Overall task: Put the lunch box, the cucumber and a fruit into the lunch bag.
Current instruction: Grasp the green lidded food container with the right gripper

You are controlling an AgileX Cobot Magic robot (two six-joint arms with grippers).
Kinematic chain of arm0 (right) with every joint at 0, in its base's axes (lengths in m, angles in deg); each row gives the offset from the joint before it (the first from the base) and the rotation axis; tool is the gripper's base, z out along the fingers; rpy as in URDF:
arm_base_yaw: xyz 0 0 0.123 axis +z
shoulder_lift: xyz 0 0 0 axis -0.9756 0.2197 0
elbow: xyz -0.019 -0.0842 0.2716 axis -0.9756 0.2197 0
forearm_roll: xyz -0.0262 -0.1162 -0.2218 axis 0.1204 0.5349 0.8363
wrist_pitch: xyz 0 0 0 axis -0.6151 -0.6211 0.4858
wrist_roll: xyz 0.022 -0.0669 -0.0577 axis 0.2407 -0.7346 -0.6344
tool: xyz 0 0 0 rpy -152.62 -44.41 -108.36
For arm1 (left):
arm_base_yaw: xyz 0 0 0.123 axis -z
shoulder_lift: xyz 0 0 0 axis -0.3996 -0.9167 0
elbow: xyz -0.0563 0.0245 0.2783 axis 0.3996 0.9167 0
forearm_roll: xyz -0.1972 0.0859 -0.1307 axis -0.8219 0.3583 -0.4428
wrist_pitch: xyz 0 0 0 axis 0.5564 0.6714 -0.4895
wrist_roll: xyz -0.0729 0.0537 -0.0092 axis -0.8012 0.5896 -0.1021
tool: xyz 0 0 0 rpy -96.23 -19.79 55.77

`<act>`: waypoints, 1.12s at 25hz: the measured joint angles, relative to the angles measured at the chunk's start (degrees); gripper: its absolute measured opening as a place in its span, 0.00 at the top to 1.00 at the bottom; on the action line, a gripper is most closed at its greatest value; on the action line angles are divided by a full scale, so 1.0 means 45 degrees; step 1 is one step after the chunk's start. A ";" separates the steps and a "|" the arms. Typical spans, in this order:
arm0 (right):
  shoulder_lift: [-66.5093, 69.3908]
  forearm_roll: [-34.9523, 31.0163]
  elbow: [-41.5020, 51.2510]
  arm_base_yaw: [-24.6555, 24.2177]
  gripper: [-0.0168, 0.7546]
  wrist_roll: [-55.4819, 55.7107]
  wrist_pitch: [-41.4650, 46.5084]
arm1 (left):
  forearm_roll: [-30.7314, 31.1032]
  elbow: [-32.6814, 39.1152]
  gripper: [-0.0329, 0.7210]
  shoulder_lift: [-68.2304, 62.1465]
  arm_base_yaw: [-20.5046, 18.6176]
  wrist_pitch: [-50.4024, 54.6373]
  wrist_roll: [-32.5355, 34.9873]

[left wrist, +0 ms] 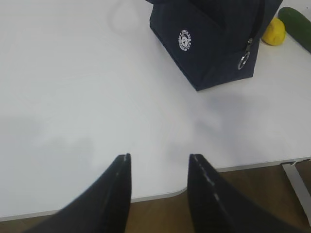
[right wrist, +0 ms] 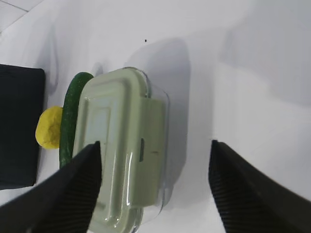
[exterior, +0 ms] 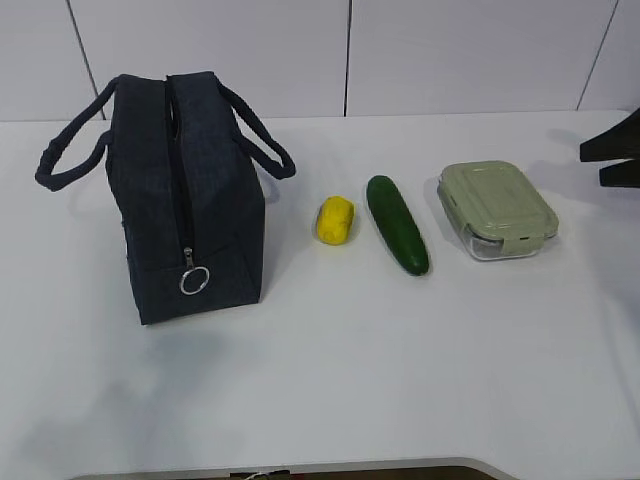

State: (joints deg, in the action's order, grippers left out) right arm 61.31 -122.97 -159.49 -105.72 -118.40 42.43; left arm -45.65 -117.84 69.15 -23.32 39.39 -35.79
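Observation:
Next, I move my right gripper to the lunch box and close it on its lid's long edge (exterior: pixel 526 186) (right wrist: pixel 144 120), on the lid's side away from the cucumber.
The navy lunch bag (exterior: pixel 185 190) stands at the left of the table, its silver ring pull (exterior: pixel 193 281) hanging low on the near end. To its right lie the yellow fruit (exterior: pixel 335 220), the dark green cucumber (exterior: pixel 397 223) and the lunch box (exterior: pixel 497 210) with its sage-green lid. My right gripper (right wrist: pixel 154 144) hovers open above the lunch box (right wrist: pixel 121 145), one finger over the lid and the other over bare table beyond it. It enters the exterior view at the right edge (exterior: pixel 595 163). My left gripper (left wrist: pixel 160 158) is open and empty over the table's front edge, well short of the lunch bag (left wrist: pixel 204 43).
The white table (exterior: pixel 400 380) meets a pale wall behind. Its near edge (left wrist: pixel 214 169) shows in the left wrist view, with brown floor below. From that wrist the fruit (left wrist: pixel 274 31) and cucumber (left wrist: pixel 297 22) sit past the bag. The bag's two loop handles (exterior: pixel 262 140) splay outward.

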 joint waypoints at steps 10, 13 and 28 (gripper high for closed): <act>0.0974 -0.0843 -0.0102 0.0479 0.23 0.0106 -0.0127 | 0.0000 0.0000 0.58 0.0000 0.0000 0.0000 0.0000; 0.1048 -0.0897 -0.0102 0.0870 0.23 0.0037 -0.0127 | 0.0000 0.0000 0.58 0.0000 0.0000 0.0000 0.0000; 0.2039 -0.1216 -0.0546 0.1275 0.23 -0.0083 -0.0157 | 0.0022 0.0000 0.58 0.0000 0.0000 0.0000 0.0000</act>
State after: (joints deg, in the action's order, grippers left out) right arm 70.48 -128.44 -161.94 -99.98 -118.78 41.73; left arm -45.55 -117.84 69.15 -23.32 39.39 -35.79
